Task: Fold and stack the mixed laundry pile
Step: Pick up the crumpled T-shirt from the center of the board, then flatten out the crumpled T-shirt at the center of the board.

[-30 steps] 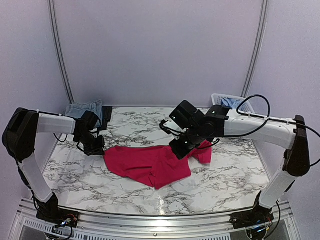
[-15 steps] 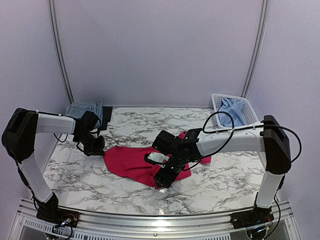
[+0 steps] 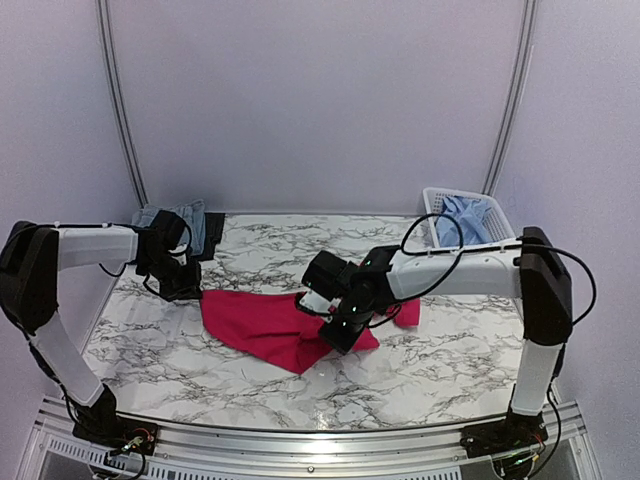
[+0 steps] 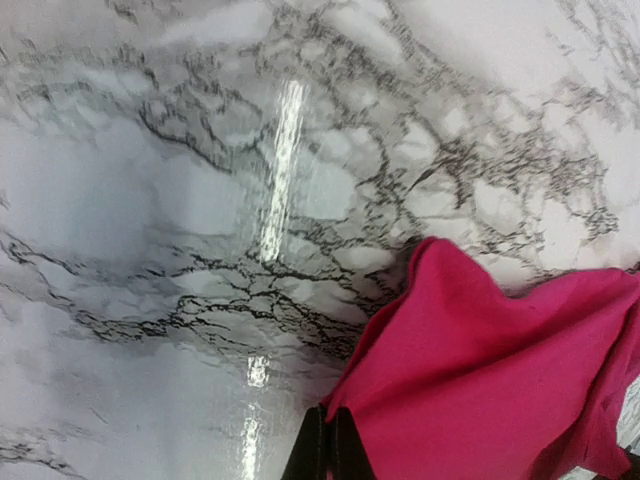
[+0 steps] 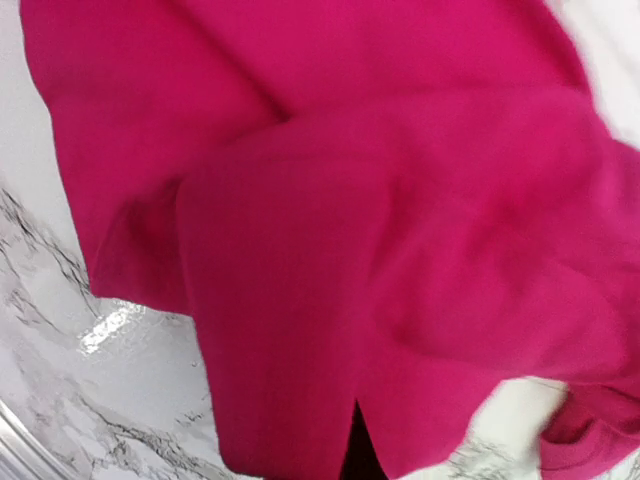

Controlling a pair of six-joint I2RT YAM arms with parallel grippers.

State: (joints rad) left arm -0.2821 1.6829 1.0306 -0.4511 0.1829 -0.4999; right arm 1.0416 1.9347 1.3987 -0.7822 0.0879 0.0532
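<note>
The T-shirt lies crooked, bunched under my right gripper; my left gripper needs to open, take the T-shirt's near corner (image 3: 208, 328), then both grippers lift it.
The bright pink-red T-shirt (image 3: 268, 322) lies crumpled in the middle of the marble table. My left gripper (image 3: 187, 291) is shut on its left edge; the left wrist view shows the closed black fingertips (image 4: 330, 450) pinching the shirt (image 4: 480, 380). My right gripper (image 3: 340, 328) is over the shirt's right part, shut on a fold; the shirt (image 5: 350, 200) fills the right wrist view and covers part of the fingers. The faded denim piece (image 3: 180, 220) and a dark one (image 3: 212, 238) lie at the back left. The light blue shirt (image 3: 466, 218) sits in the basket.
The white slatted basket (image 3: 432, 200) stands at the back right corner. White curtain walls close the back and sides. The metal rail runs along the table's near edge (image 3: 320, 445).
My right gripper moved from the shirt's upper right down across it, then back slightly, dragging cloth. My left gripper pulled the shirt's left edge back and left, stretching the shirt.
</note>
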